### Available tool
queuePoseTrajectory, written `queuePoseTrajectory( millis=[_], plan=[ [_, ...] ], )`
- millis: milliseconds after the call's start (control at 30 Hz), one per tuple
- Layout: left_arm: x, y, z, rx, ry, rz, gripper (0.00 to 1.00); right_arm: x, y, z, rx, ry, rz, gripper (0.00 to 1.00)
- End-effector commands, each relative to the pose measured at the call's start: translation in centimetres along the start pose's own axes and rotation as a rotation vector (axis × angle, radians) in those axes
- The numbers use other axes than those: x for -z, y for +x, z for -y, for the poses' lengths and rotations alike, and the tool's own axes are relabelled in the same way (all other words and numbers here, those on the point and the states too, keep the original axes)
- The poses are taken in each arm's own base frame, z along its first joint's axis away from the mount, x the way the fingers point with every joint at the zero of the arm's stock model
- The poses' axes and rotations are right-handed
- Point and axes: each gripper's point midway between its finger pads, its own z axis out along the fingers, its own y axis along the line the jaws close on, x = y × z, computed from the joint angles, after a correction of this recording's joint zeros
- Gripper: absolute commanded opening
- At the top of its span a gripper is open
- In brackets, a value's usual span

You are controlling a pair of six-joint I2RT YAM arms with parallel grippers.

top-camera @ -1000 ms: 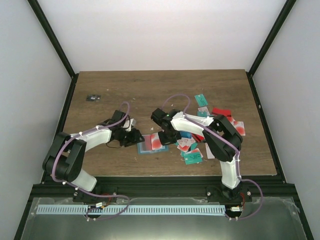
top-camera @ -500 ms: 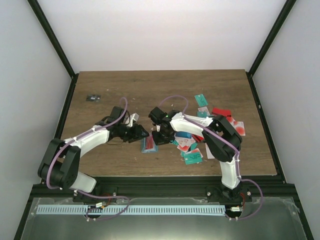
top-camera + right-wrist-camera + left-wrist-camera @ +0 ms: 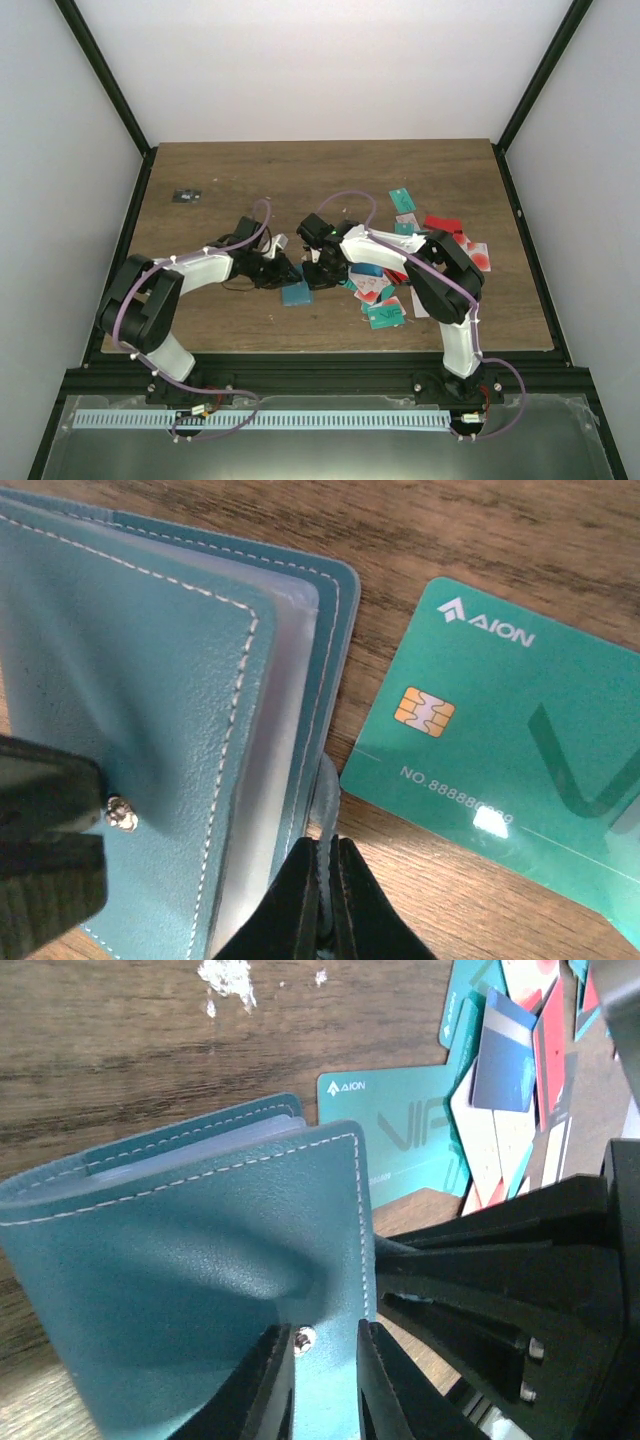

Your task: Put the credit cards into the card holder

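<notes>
I pinch the clasp tab away from the metal snap (image 3: 121, 814) with my right gripper, so next I fold it over the cover, release it, then press its end there.
The teal card holder (image 3: 297, 293) lies on the table between my grippers, folded nearly shut, with clear sleeves showing at its edge (image 3: 285, 730). My left gripper (image 3: 322, 1385) is shut on the holder's top cover (image 3: 200, 1260), beside the metal snap (image 3: 305, 1338). My right gripper (image 3: 324, 900) is shut on the thin rounded clasp tab (image 3: 327, 792) at the holder's edge. A teal AION credit card (image 3: 500, 740) lies flat just right of the holder and also shows in the left wrist view (image 3: 400, 1130). Several more cards (image 3: 385, 290) lie scattered to the right.
A small dark object (image 3: 186, 196) lies at the far left of the table. Loose cards (image 3: 402, 199) reach toward the back right. Both arms meet over the table's middle, the left gripper (image 3: 280, 270) close to the right gripper (image 3: 318, 275).
The holder lay open with a red card showing inside. Its cover has swung over and it is now folded shut. My left gripper has moved right with the cover.
</notes>
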Motion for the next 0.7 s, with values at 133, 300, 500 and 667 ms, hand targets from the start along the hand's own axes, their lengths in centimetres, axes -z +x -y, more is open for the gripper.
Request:
queuePoseTrajectory(
  millis=[133,300,500,667],
  plan=[
    [-0.5,-0.7,-1.7,-0.011,-0.125,0.010,0.04,2.2,-1.2,-1.3,-0.005,-0.035,0.045,0.01],
    [-0.5,-0.2,-3.1,-0.006,-0.206,0.002,0.04,2.7,-1.4,-1.1,-0.020,-0.008,0.040,0.01],
    [-0.8,0.4,-4.6,-0.015,-0.293,-0.022,0.04,3.8,-1.9,-1.2,-0.028,0.012,0.047,0.01],
    [-1.4,0.4,-4.3,-0.039,-0.316,-0.035,0.04,3.3,-2.1,-3.5,-0.010,-0.106,0.017,0.02]
  ],
)
